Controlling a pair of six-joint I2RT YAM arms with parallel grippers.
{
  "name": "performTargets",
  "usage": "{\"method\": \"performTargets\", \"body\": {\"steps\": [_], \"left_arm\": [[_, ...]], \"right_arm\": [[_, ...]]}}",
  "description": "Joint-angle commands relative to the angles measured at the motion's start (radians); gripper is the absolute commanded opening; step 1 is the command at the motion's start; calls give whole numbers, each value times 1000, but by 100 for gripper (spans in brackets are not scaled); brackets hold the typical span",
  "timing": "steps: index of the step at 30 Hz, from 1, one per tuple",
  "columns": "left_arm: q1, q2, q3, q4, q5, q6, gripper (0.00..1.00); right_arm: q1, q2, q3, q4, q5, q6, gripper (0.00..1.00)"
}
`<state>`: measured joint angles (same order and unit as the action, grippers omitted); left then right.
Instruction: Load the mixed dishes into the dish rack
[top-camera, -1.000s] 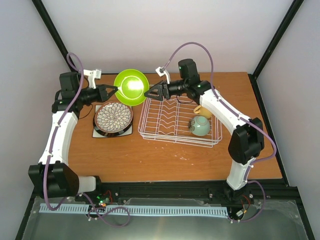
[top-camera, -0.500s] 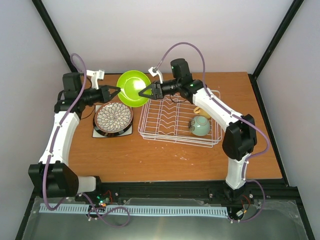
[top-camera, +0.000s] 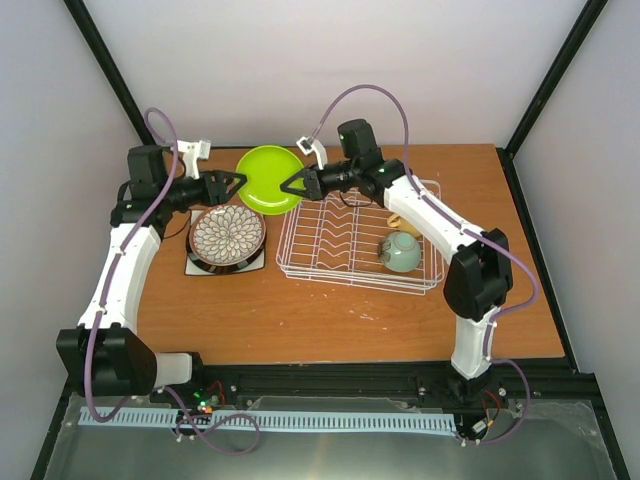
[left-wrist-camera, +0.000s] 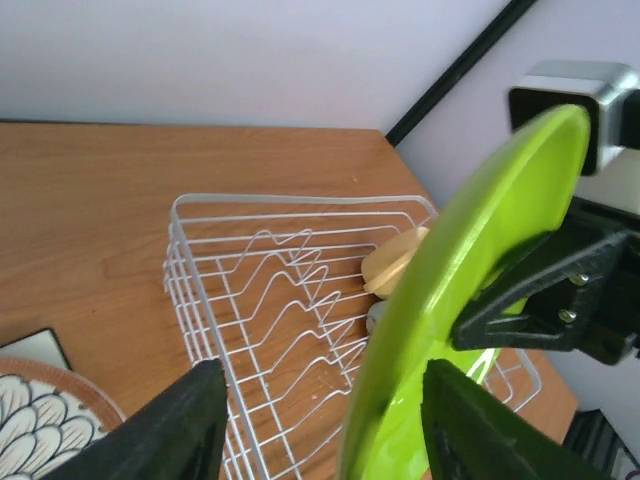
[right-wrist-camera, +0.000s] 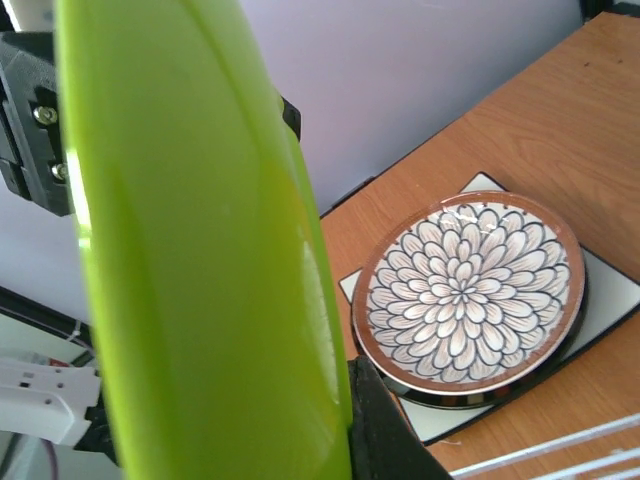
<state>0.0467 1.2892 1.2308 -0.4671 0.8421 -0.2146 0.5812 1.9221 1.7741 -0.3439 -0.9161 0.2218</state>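
My right gripper has the lime-green plate to put down. Next, I set it in the backmost slot of the dish rack's wavy dividers (top-camera: 342, 194). The plate still hangs above the table's back.
The lime-green plate (top-camera: 268, 178) is held at a tilt above the table's back, left of the dish rack (top-camera: 340, 240). My right gripper (top-camera: 291, 186) is shut on its right rim; in the right wrist view one black finger (right-wrist-camera: 385, 430) presses the plate (right-wrist-camera: 200, 260) and the other is hidden behind it. My left gripper (top-camera: 238, 180) stands open, with the plate's left rim (left-wrist-camera: 470, 300) between its spread fingers (left-wrist-camera: 190, 420). The petal-patterned plate (top-camera: 227, 235) lies on a white square plate (top-camera: 195, 266). A pale mint bowl (top-camera: 402, 252) and a pale yellow mug (top-camera: 403, 222) sit in the rack.
The rack's wavy dividers (left-wrist-camera: 290, 270) on its left half hold nothing. A dark rim (right-wrist-camera: 470, 395) shows under the petal-patterned plate (right-wrist-camera: 465, 295). Black frame posts stand at the back corners, and bare wood lies in front of the rack.
My right gripper closed on the lime-green plate's right rim. My left gripper, shut on the left rim before, has opened. The plate shifted slightly right.
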Motion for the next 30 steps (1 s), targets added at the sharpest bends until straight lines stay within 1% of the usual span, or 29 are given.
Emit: {"method": "performTargets", "body": {"steps": [1, 2, 3, 4, 10, 14, 16, 20, 24, 30], "left_arm": [[2, -3, 26, -2, -90, 10, 66], [2, -6, 31, -7, -110, 14, 84], [2, -8, 36, -9, -131, 16, 93], [2, -12, 40, -10, -152, 16, 99], [3, -56, 17, 40, -281, -21, 100], [2, -69, 2, 49, -342, -6, 100], [2, -60, -1, 41, -356, 11, 100], [4, -46, -14, 37, -382, 30, 100], [4, -36, -35, 45, -400, 42, 100], [7, -12, -54, 46, -417, 53, 100]], "right_arm": [[5, -77, 33, -60, 115, -145, 3], [3, -88, 26, -66, 148, -164, 3], [0, -98, 21, -74, 183, -186, 3], [-4, -110, 16, -85, 223, -209, 3], [-40, -209, -86, -44, 490, -357, 3], [-53, -225, -119, -70, 685, -571, 3], [-67, -220, -134, -75, 749, -651, 3], [-112, -220, -188, -32, 810, -768, 3], [-132, -195, -219, 17, 889, -904, 3], [-163, -160, -213, 55, 857, -996, 3]]}}
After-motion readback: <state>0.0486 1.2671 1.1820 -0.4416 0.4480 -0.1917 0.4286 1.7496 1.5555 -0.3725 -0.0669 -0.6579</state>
